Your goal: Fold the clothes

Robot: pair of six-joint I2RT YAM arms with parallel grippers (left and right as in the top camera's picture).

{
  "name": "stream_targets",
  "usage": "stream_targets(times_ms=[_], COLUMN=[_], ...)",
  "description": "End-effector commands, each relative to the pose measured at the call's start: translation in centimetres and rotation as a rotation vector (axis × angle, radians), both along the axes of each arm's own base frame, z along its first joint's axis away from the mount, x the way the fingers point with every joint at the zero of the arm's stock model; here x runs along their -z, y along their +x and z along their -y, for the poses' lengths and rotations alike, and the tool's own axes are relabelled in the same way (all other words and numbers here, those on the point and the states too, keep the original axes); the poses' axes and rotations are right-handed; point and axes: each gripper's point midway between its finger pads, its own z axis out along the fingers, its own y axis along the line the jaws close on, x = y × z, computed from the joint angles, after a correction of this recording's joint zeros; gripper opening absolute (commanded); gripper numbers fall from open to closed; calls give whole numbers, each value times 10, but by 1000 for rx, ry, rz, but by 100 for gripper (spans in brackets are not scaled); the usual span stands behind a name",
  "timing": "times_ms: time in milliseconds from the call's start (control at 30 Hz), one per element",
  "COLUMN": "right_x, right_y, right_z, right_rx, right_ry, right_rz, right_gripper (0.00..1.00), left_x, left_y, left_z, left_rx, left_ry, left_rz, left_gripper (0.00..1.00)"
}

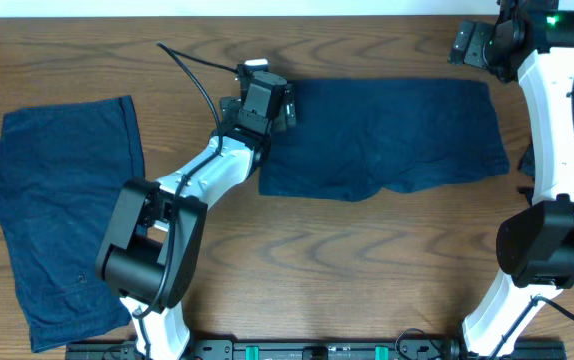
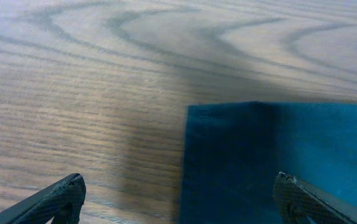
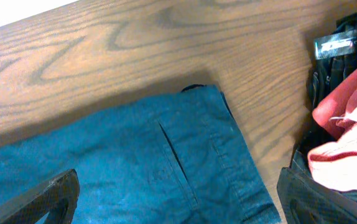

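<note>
Next, my left gripper closes on the middle of the short side (image 1: 268, 149) of the middle garment, on the side that faces the other garment.
Two dark navy clothes lie on the wooden table. One garment (image 1: 387, 135) lies flat in the middle right. The other (image 1: 62, 215) lies at the left, partly under the left arm's base. My left gripper (image 1: 272, 85) is open and hovers over the middle garment's upper left corner (image 2: 272, 162), one finger over bare wood and one over cloth. My right gripper (image 1: 477, 45) is open above the same garment's upper right corner (image 3: 185, 155), where stitched hems and a slit show. Neither holds anything.
A pile of red, white and dark clothing (image 3: 346, 118) lies at the table's right edge, next to the right arm (image 1: 557, 130). The left arm (image 1: 197, 185) stretches across the table between the two garments. A black cable (image 1: 197, 75) trails behind it.
</note>
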Motion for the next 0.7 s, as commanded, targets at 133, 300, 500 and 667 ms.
stream_targets(times_ms=[133, 300, 500, 667], right_x=[-23, 2, 40, 64], right_y=[-9, -41, -54, -60], right_z=[1, -12, -13, -14], right_rx=[-24, -39, -30, -10], right_ry=[-10, 68, 81, 95], right_rz=[-13, -176, -304, -361], right_gripper=[99, 99, 99, 99], left_x=[-23, -46, -24, -17], left_y=[4, -16, -50, -63], left_z=[0, 7, 5, 11], left_rx=[15, 80, 130, 223], left_ry=[12, -34, -120, -298], left_rz=[47, 5, -201, -302], left_gripper=[98, 98, 98, 98])
